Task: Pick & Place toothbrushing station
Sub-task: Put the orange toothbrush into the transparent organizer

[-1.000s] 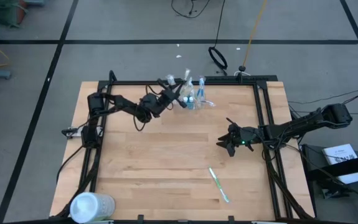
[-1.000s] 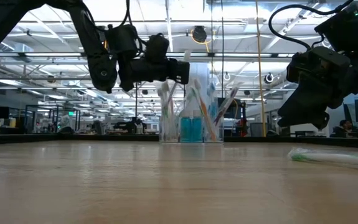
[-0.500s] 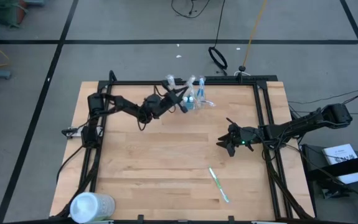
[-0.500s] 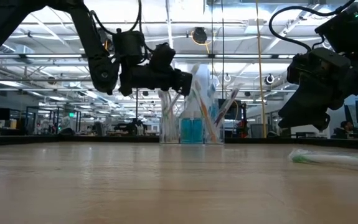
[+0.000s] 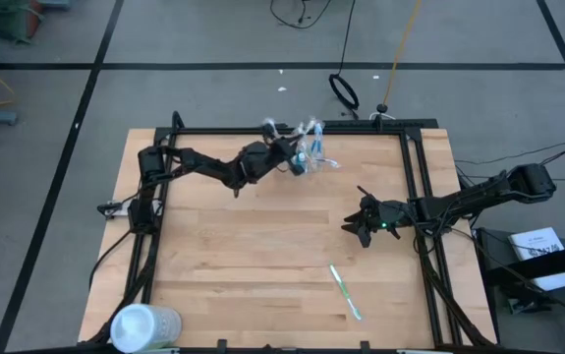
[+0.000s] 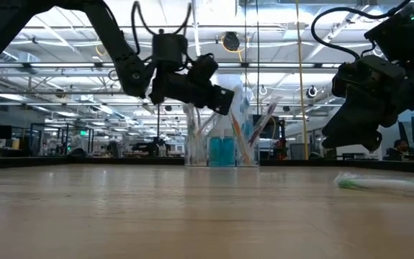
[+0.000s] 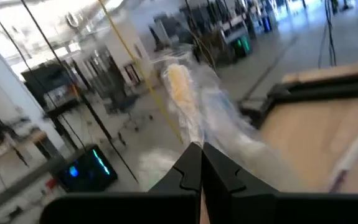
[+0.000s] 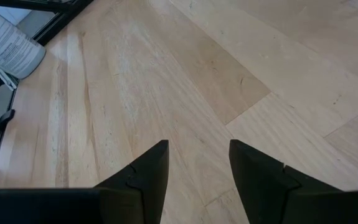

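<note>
Next, I let go of the wrapped toothbrush, now held above the cup's rim, with my left gripper in the clear cup (image 5: 284, 152), next to the toothbrushes and blue tubes standing there.
The clear cup (image 5: 309, 157) stands near the table's far edge with several toothbrushes and blue tubes upright in it; it also shows in the low view (image 6: 221, 150). My left gripper (image 5: 289, 160) is shut on a toothbrush in a clear wrapper (image 7: 180, 84), over the cup's left half and above its rim in the low view (image 6: 223, 99). My right gripper (image 5: 354, 223) hangs open and empty over the table's right half (image 8: 197, 163). Another wrapped toothbrush (image 5: 345, 292) lies flat on the table, nearer the front. My left gripper pinches the wrapped toothbrush between its two shut fingers, at the part of the handle nearest them (image 7: 195, 140). The brush runs on past the fingertips, along the fingers, with its pale head (image 7: 177, 79) at the far end. It is lifted clear of the table.
A large whitish round container (image 5: 144, 325) lies at the table's front left corner. A black frame (image 5: 415, 167) runs along the table's far and side edges. Bare wood lies across the table's middle (image 5: 262, 246).
My left gripper has gone toward the table's right edge, up to the cup, and has tipped its fingers downward. It stays shut on the wrapped toothbrush, which has swung with it. The cup has stayed in place.
</note>
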You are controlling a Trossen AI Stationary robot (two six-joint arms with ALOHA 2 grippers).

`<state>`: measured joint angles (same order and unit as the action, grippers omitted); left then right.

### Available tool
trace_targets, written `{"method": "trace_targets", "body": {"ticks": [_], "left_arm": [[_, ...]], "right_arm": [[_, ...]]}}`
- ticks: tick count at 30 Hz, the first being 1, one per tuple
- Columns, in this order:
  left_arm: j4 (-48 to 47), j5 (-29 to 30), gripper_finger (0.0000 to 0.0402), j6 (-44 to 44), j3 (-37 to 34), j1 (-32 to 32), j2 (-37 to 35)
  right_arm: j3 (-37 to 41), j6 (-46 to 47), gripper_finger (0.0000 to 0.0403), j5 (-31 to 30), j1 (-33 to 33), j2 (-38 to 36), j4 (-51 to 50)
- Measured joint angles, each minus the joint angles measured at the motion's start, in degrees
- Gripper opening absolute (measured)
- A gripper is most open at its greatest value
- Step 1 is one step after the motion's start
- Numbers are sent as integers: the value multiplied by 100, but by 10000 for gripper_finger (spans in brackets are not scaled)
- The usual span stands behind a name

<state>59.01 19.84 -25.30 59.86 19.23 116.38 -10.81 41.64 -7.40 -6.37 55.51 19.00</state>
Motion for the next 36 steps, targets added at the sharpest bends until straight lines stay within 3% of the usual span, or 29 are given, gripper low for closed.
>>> {"method": "trace_targets", "body": {"ticks": [5,11,17,23,33,36], "left_arm": [[-571,917,0,443,7,-9,0],[-489,1298,0,-115,-106,-295,0],[-451,2408,3,-133,-106,-645,-52],[-979,3295,4,658,-106,-945,-70],[-2530,3273,5,2565,-103,-946,-127],[-2554,3236,5,2561,-103,-896,-127]], "right_arm": [[0,-29,160,2,-1,0,0],[0,-52,160,13,0,0,0],[0,-41,160,15,1,0,0],[0,-39,160,15,2,0,0],[0,-39,160,17,0,0,0],[0,-43,160,17,-1,0,-2]]}}
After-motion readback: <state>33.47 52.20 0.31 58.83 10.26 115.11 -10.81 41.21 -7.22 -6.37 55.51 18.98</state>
